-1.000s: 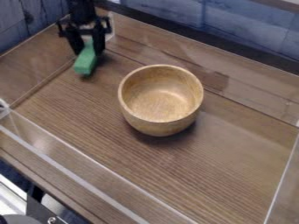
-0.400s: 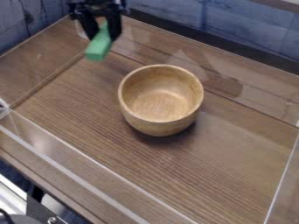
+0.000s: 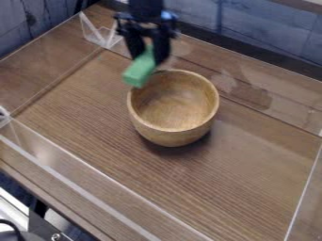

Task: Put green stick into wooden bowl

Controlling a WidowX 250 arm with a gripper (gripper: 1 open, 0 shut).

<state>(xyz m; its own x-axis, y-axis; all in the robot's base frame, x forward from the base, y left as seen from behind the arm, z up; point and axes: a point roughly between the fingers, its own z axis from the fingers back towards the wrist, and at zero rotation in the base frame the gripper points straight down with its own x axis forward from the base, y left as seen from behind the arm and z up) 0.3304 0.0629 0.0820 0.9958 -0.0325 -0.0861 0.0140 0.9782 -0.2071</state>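
Observation:
My gripper is going to let go of the green stick so that it lies across the middle of the wooden bowl's bottom (image 3: 171, 108).
The green stick (image 3: 139, 69) hangs tilted in the air, gripped at its upper end by my gripper (image 3: 149, 47), which is shut on it. It hovers just above the far-left rim of the wooden bowl (image 3: 175, 106). The round light-tan bowl stands upright on the wooden table near the middle, and its hollow shows nothing inside. The gripper's black fingers (image 3: 132, 40) come down from the top of the view.
Low transparent walls (image 3: 51, 160) enclose the wooden tabletop (image 3: 75, 113) on the left, front and right. A dark tiled wall (image 3: 265, 28) runs along the back.
My gripper has lifted the green stick off the table at the far left and carried it rightward and nearer, up to the bowl's rim. The bowl has not moved.

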